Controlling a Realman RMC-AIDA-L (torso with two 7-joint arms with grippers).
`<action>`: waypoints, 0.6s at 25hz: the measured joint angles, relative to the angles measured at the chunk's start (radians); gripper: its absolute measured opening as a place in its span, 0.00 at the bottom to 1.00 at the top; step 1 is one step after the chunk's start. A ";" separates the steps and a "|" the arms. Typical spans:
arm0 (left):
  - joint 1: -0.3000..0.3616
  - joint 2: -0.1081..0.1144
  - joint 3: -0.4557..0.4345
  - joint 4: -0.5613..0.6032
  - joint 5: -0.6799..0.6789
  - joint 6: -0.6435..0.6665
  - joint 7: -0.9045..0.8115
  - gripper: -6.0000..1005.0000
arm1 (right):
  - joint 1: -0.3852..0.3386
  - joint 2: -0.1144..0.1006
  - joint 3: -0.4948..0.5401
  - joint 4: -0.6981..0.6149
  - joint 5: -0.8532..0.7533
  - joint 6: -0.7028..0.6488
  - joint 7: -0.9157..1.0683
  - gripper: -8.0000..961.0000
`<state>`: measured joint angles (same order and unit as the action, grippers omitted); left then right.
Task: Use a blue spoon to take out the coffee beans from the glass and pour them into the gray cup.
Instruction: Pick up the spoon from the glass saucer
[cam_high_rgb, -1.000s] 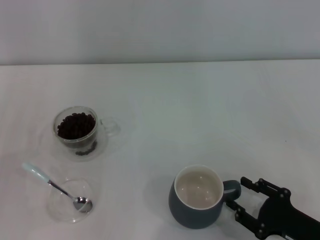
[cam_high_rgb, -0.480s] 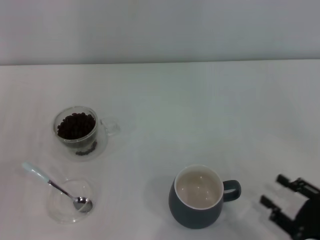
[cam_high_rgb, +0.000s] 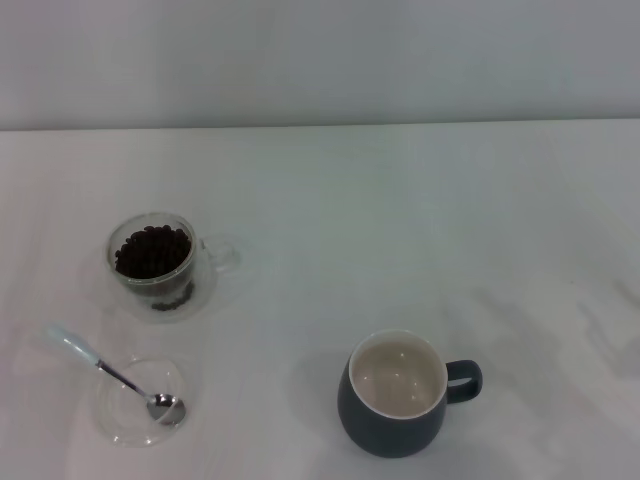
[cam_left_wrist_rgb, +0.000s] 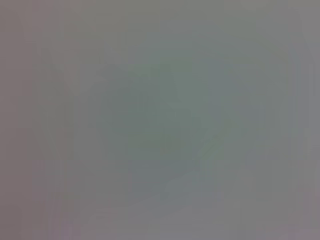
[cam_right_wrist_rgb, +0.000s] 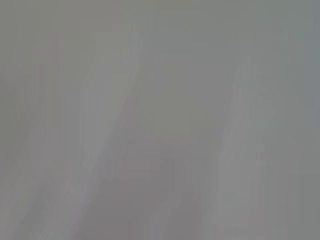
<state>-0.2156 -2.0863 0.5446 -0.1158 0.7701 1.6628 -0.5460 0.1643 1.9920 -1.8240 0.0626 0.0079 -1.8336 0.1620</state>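
Observation:
I will close my left gripper on the middle of the blue spoon's pale handle (cam_high_rgb: 74, 343), sticking out past the clear dish.
The glass (cam_high_rgb: 160, 262), a small clear mug with a side handle, stands at the left of the white table and holds a heap of dark coffee beans (cam_high_rgb: 152, 250). In front of it the blue spoon (cam_high_rgb: 112, 373) lies with its metal bowl resting in a shallow clear dish (cam_high_rgb: 120, 420) and its pale handle pointing back-left. The gray cup (cam_high_rgb: 397, 395) stands at the front centre, cream inside, nothing in it, handle to the right. Neither gripper shows in the head view. Both wrist views show only a plain grey blur.
The white table (cam_high_rgb: 400, 230) stretches back to a pale wall. A few beans show through the glass at its base.
The right gripper, which stood open beside the gray cup's handle, has drawn back to the front right and left the head view. The cup, glass and spoon have not moved.

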 joint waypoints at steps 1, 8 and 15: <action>0.009 0.000 0.001 -0.007 0.011 0.007 -0.057 0.89 | 0.008 0.003 0.030 0.000 0.000 0.000 -0.009 0.62; 0.035 0.010 0.136 -0.010 0.024 -0.029 -0.494 0.88 | 0.045 0.014 0.196 -0.066 0.000 0.031 -0.059 0.62; 0.044 0.013 0.267 0.042 0.026 -0.122 -0.826 0.88 | 0.053 0.017 0.231 -0.127 0.001 0.087 -0.143 0.62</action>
<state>-0.1714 -2.0733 0.8116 -0.0739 0.7964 1.5408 -1.3724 0.2177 2.0095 -1.5928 -0.0642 0.0084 -1.7462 0.0192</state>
